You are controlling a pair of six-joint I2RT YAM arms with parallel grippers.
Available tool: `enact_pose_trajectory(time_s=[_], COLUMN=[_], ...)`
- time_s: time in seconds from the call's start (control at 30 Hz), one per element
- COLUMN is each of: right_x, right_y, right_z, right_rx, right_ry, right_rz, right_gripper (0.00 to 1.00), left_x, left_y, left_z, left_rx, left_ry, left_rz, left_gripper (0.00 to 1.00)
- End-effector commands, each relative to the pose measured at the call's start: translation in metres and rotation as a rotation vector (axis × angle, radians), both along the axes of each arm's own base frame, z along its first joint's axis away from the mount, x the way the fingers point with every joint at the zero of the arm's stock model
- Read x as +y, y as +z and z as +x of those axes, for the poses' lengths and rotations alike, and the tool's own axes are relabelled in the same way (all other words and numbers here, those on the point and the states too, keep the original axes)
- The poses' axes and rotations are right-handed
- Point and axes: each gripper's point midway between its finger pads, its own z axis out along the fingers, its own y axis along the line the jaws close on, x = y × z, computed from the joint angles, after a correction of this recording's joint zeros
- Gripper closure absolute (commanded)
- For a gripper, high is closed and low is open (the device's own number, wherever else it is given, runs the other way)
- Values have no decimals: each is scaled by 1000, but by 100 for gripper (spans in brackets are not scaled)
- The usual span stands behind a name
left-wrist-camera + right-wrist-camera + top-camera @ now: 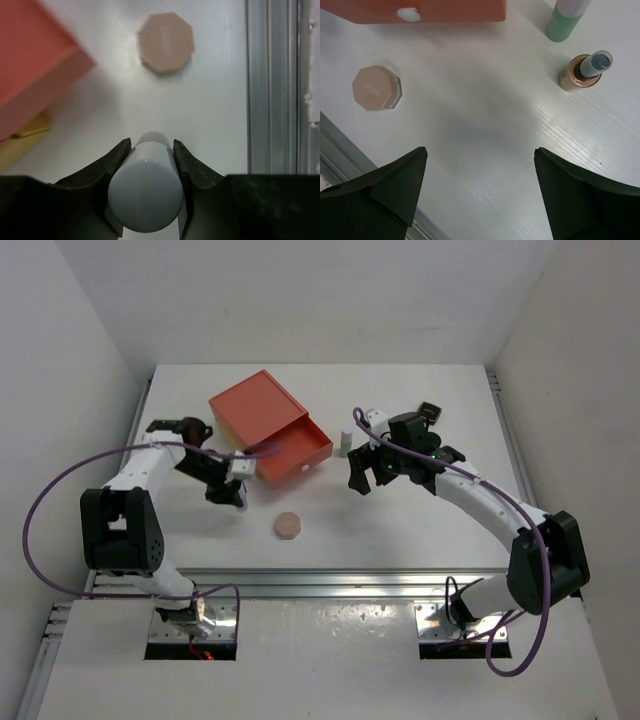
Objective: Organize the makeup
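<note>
I will use my left gripper to set the tiny white vial down inside the open drawer (310,456) along its front side, behind the white knob. The vial is now just above the table.
My left gripper (151,144) is shut on the tiny white vial (146,192), which lies between both jaws well above the table. In the top view this gripper (228,494) sits in front of the orange drawer box (258,412). The peach octagonal compact (165,42) lies flat ahead of it, also seen as the peach compact (289,525). My right gripper (480,150) hangs open over bare table, nothing between its fingers. Beyond it stand the green-white bottle (564,24) and the tan dark-capped bottle (584,71). The green-white bottle (346,443) stands by the drawer's right corner.
The orange box's drawer (296,454) is pulled out toward the front, its white knob (408,14) facing my right gripper (364,476). A small dark compact (430,410) sits at the back right. An aluminium rail (340,580) runs along the table's near edge.
</note>
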Motion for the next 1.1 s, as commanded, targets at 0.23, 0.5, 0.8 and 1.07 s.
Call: enact_pose_trajectory(time_s=[0.23, 0.5, 0.8, 1.07], right_x=[5, 18, 12, 10], right_y=[19, 21, 19, 13], right_z=[18, 46, 47, 41], right_rx=[-56, -39, -57, -38], right_ry=[-38, -110, -138, -150], right_rz=[22, 71, 50, 47], right_gripper=[12, 13, 15, 15], left_x=[-21, -80, -77, -90], left_y=[119, 167, 119, 75], left_z=[55, 139, 157, 137], left_rx=[101, 50, 56, 151], left_ry=[414, 602, 693, 649], left_rz=[27, -12, 216, 325], left_gripper=[100, 100, 100, 100])
